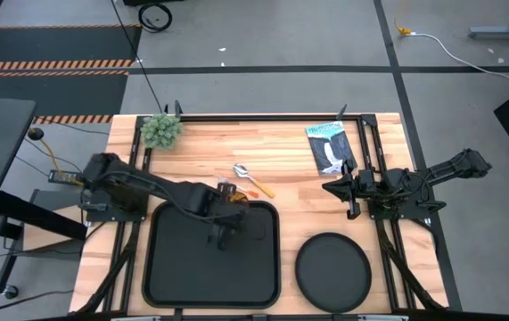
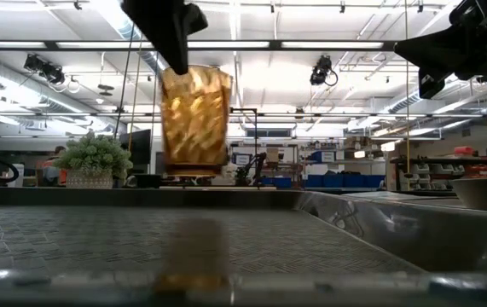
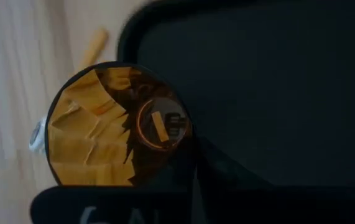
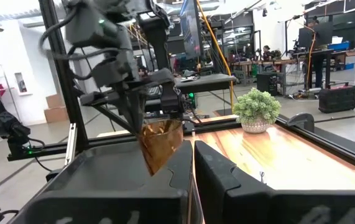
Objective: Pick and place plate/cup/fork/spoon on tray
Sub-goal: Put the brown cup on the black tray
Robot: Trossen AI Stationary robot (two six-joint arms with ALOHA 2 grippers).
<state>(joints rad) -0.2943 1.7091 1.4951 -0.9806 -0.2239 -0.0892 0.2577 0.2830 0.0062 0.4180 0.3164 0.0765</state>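
The amber cup will go down in the black tray's far corner on the round plate's side (image 1: 267, 214) (image 3: 168, 38) from my left gripper.
My left gripper (image 1: 225, 198) is shut on the amber cup (image 2: 194, 119), which hangs over the far edge of the black rectangular tray (image 1: 174, 267). The cup also shows in the left wrist view (image 3: 96, 130) and the right wrist view (image 4: 160, 143). The round black plate (image 1: 332, 270) lies on the table right of the tray. The spoon (image 1: 247, 176) lies on the wood beyond the tray, bowl toward the far left. I cannot make out the fork. My right gripper (image 1: 336, 189) waits shut at the table's right, above the wood. My left gripper holds the cup by its rim (image 2: 175, 75), at one side of the mouth. The fingers (image 2: 173, 43) come from above, pointing down. Whether one finger is inside the cup I cannot tell. The cup hangs upright, mouth up, lifted clear of the tray.
A small potted plant (image 1: 160, 130) stands at the far left corner. A book with a black and white cover (image 1: 327, 147) lies at the far right. An orange handle (image 3: 93, 46) lies on the wood beside the tray's corner. The tray floor (image 2: 98, 234) is bare.
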